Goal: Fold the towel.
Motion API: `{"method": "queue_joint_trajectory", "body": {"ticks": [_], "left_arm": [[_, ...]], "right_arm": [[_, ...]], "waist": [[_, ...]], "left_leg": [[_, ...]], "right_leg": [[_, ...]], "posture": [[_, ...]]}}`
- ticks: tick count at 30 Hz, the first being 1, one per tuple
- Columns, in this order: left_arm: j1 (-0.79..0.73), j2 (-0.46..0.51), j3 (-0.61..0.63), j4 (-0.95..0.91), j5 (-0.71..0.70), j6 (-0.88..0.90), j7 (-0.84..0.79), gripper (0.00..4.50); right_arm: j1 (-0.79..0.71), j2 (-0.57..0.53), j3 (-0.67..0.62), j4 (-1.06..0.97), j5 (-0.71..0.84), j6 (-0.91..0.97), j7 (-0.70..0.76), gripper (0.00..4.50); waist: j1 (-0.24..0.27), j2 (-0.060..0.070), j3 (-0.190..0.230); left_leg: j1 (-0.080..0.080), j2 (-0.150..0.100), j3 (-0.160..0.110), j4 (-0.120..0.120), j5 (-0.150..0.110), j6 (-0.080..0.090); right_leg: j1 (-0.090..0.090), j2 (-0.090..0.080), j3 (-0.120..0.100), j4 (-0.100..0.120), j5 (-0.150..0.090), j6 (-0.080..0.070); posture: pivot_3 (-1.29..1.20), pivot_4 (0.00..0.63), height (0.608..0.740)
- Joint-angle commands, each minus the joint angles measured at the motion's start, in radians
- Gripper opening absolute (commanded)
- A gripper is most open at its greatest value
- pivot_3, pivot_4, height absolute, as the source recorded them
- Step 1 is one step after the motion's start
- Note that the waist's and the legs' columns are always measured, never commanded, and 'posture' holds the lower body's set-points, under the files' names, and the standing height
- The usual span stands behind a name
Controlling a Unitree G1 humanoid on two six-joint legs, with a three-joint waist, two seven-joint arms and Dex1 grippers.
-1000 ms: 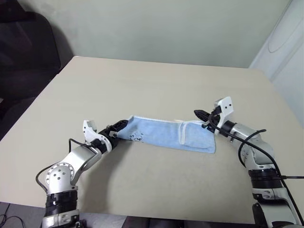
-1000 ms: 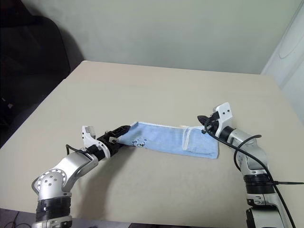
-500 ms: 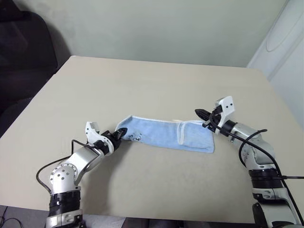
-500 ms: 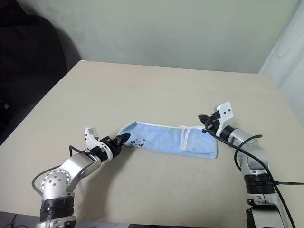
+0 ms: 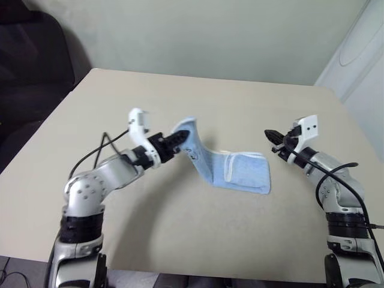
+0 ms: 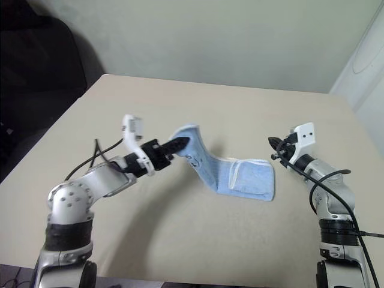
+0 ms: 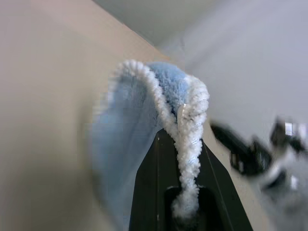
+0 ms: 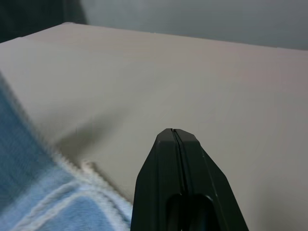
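Observation:
My left gripper has the towel's raised end. It will let go of it over the folded part's edge [image 5: 274, 170] nearest my right gripper.
The towel [image 5: 243, 173], light blue with white piped edging, lies folded on the beige table [image 5: 180, 234] at its right end. Its left end [image 5: 189, 137] is lifted off the table. My left gripper [image 5: 180, 138] is shut on that raised end, and in the left wrist view the white edging [image 7: 190, 144] is pinched between the black fingers. My right gripper [image 5: 271, 135] hovers shut and empty just right of the towel's far right corner, apart from the cloth [image 8: 33, 192].
A dark chair [image 5: 27, 66] stands beyond the table's far left corner. A pale wall runs behind the table's back edge [image 5: 204, 78]. Bare tabletop lies in front of the towel and behind it.
My left gripper shut on the towel's left end, then lifted it up and to the right. My right gripper moved a little to the right, away from the towel.

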Motion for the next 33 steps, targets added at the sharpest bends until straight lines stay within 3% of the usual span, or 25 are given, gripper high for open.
{"method": "queue_joint_trajectory", "body": {"ticks": [1, 4, 11, 18, 33], "left_arm": [[-0.081, 0.000, -0.095, 0.003, 0.100, 0.057, -0.098, 0.02], [-0.158, -0.035, -0.174, 0.055, 0.204, 0.064, -0.173, 0.02], [-0.371, -0.215, -0.303, 0.267, 0.430, 0.046, -0.303, 0.02], [-0.458, -0.308, -0.431, 0.374, 0.633, 0.024, -0.481, 0.02], [-0.523, -0.448, -0.405, 0.428, 0.803, 0.040, -0.618, 0.02]], "right_arm": [[-0.001, -0.013, -0.047, -0.049, 0.016, 0.000, -0.025, 0.00], [0.016, -0.010, -0.059, -0.067, 0.019, 0.005, -0.039, 0.00], [0.060, 0.008, -0.070, -0.116, 0.022, 0.010, -0.077, 0.00], [0.111, 0.013, -0.098, -0.174, 0.028, 0.018, -0.115, 0.00], [0.142, 0.025, -0.105, -0.199, 0.026, 0.020, -0.140, 0.00]], "waist": [[-0.002, 0.000, 0.000], [-0.001, 0.000, 0.000], [0.003, -0.001, 0.001], [0.002, -0.001, 0.001], [0.005, -0.001, 0.001]], "left_leg": [[0.000, 0.001, 0.000, 0.000, 0.000, 0.000], [0.000, 0.002, 0.000, -0.001, 0.001, 0.000], [-0.002, 0.000, 0.001, 0.000, 0.002, 0.006], [-0.002, 0.001, 0.002, 0.000, 0.004, 0.009], [-0.005, 0.001, 0.002, 0.001, 0.003, 0.011]], "right_leg": [[0.000, 0.000, 0.000, 0.000, 0.000, 0.000], [0.000, 0.000, -0.001, 0.000, 0.000, 0.001], [0.000, -0.003, -0.001, -0.001, 0.001, 0.004], [0.002, -0.004, -0.001, -0.006, 0.004, 0.013], [0.002, -0.005, 0.000, -0.008, 0.004, 0.021]], "posture": [[0.00, 0.150, 0.740], [0.00, 0.150, 0.740], [0.00, 0.150, 0.740], [0.00, 0.150, 0.740], [0.00, 0.150, 0.740]]}}
